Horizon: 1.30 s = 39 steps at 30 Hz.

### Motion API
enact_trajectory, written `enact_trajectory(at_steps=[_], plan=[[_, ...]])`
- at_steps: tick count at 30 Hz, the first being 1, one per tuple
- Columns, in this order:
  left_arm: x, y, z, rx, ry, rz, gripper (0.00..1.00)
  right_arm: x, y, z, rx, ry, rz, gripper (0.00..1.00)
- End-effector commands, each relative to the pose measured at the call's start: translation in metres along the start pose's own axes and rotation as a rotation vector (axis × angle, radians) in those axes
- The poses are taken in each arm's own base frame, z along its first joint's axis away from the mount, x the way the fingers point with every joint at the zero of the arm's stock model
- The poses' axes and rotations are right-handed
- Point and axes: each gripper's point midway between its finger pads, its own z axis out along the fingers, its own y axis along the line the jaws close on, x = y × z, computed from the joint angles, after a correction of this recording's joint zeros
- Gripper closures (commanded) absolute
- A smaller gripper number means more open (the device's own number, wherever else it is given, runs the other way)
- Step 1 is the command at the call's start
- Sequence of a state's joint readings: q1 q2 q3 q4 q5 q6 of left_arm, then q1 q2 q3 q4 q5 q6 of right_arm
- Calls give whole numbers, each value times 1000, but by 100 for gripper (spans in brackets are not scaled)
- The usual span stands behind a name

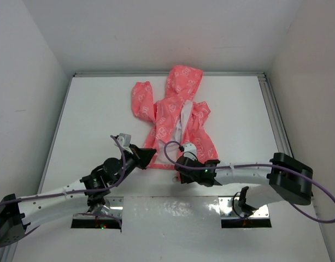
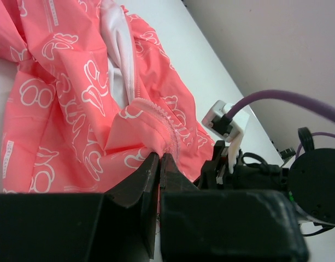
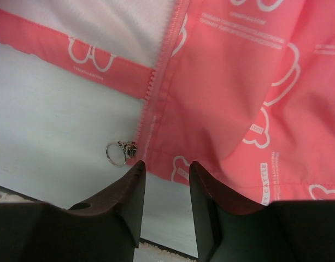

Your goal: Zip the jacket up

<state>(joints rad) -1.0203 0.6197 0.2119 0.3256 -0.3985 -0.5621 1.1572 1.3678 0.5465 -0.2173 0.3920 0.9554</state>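
Note:
My right fingers stop short of the hem by the slider; I need to reach deeper over it and grip the zipper's bottom corner (image 3: 144,157).
The coral-pink hooded jacket (image 1: 178,109) lies on the white table, hood away from me, front partly open with white lining showing. My left gripper (image 1: 150,156) is shut on the jacket's bottom hem beside the zipper teeth, seen close in the left wrist view (image 2: 159,159), where the fabric (image 2: 74,109) bunches up at the jaws. My right gripper (image 1: 182,165) is open just short of the hem; in the right wrist view (image 3: 166,169) the zipper slider with its metal ring pull (image 3: 119,153) lies on the table by the left fingertip (image 3: 137,170), at the bottom of the zipper (image 3: 162,60).
White walls close in the table (image 1: 101,109) at the back and sides, with a metal rail (image 1: 274,114) along the right edge. Purple cables (image 1: 172,150) loop above the grippers. Two cut-outs (image 1: 96,221) sit at the near edge by the arm bases.

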Motion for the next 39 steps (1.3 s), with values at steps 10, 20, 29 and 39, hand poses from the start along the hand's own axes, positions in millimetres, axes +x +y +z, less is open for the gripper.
enact_trajectory(at_steps=[10, 20, 29, 39], plan=[[-28, -14, -3, 33, -78, -35, 100, -2, 7, 9, 68, -1, -76, 57], [-26, -6, -6, 10, -84, -38, 100, 5, -9, 19, 186, 14, -99, 81], [-19, -7, -2, 4, -50, -35, 100, 14, -10, 18, 101, -17, -46, 100], [-18, -11, -1, 23, -52, -48, 100, -25, 1, -6, 85, -118, -59, 83]])
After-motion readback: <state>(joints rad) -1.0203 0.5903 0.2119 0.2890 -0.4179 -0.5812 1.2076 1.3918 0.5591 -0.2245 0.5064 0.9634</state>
